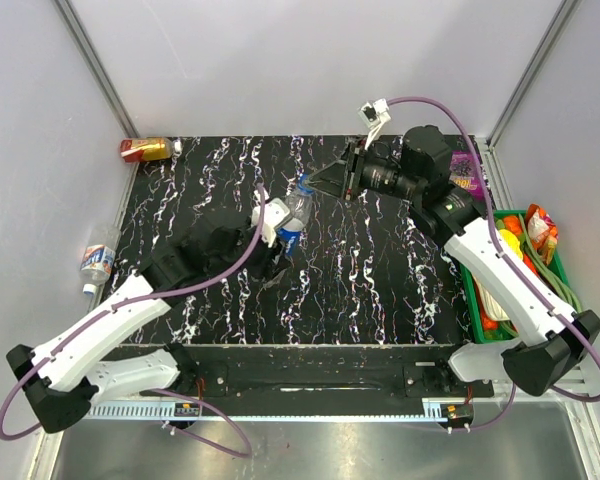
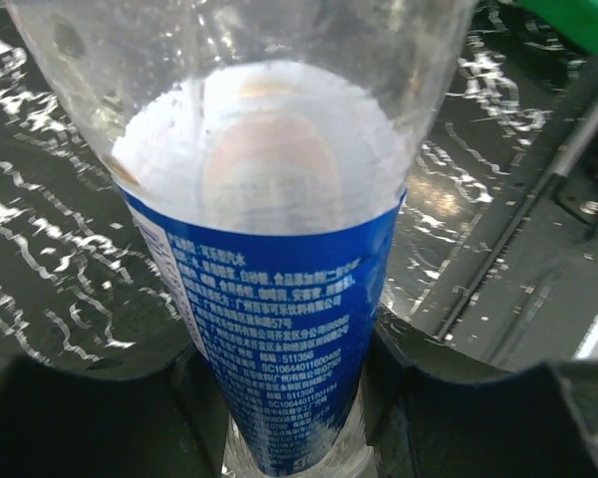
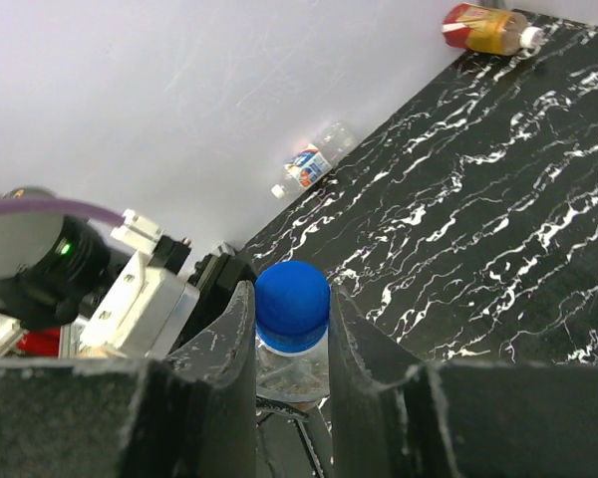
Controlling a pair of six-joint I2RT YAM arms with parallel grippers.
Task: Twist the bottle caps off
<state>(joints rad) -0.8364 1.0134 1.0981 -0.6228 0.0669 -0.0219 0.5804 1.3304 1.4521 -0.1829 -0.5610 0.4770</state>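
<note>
Next, I let my right gripper release the dark blue cap on the black mat (image 1: 347, 256) between the Pepsi bottle and the green basket.
My left gripper (image 1: 280, 235) is shut on the clear Pepsi bottle (image 1: 292, 222) and holds it tilted above the black mat. In the left wrist view the bottle's blue label (image 2: 279, 299) fills the gap in the gripper (image 2: 294, 408), with both fingers pressed on it. Its dark blue cap (image 1: 303, 183) points at my right gripper (image 1: 313, 182). In the right wrist view the gripper (image 3: 292, 314) is shut on the cap (image 3: 292, 292), one finger on each side. The second bottle (image 1: 98, 262), with a white cap (image 1: 88, 290), lies off the mat at the left; it also shows in the right wrist view (image 3: 314, 162).
A red-and-gold bottle (image 1: 145, 149) lies at the mat's far left corner, also in the right wrist view (image 3: 483, 27). A green basket (image 1: 555, 275) with colourful items stands at the right edge. A purple packet (image 1: 467, 170) lies at the far right. White walls close in the back and sides.
</note>
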